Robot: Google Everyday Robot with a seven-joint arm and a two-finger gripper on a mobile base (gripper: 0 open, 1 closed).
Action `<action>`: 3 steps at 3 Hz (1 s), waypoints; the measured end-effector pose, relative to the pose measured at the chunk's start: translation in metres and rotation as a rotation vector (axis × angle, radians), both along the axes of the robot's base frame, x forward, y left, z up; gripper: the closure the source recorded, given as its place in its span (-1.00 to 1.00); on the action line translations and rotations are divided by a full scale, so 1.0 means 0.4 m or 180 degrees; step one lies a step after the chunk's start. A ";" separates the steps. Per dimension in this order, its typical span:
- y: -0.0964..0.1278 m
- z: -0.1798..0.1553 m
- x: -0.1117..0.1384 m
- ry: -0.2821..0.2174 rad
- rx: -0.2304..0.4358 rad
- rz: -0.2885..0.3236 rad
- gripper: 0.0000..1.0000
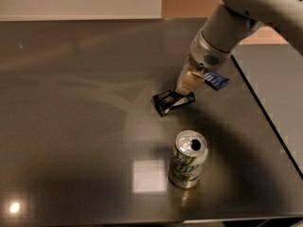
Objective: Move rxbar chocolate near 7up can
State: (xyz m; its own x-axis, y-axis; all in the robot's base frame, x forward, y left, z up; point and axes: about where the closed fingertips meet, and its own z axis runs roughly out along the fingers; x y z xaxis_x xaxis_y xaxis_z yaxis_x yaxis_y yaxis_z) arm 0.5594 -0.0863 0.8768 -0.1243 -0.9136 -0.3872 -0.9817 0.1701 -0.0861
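The robot's gripper needs to set the rxbar chocolate, now held tilted behind the can, down on the dark table (196, 134) just behind the 7up can.
The rxbar chocolate (171, 101) is a small black wrapper with white lettering, held near the middle of the dark table, tilted. My gripper (187, 90) reaches down from the upper right and is shut on the bar's right end. The 7up can (188, 160) stands upright in front, silver with green markings and an open pull-tab top. The bar is a short way behind the can and slightly to its left, apart from it.
A blue wrapper with white print (216, 79) lies right of the gripper, partly hidden by the arm. The table's right edge (265, 112) runs diagonally close by. A bright square reflection (148, 175) lies left of the can.
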 end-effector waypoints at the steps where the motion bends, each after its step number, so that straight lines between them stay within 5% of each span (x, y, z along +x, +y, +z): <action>1: -0.040 -0.004 -0.082 0.0105 0.0000 0.0024 1.00; 3: -0.090 -0.022 -0.220 0.0382 0.0057 0.0118 1.00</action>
State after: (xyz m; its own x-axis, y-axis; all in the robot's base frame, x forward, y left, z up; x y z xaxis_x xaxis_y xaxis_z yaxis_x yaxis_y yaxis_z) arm 0.4713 -0.1224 0.8678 -0.1370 -0.9115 -0.3879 -0.9904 0.1339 0.0352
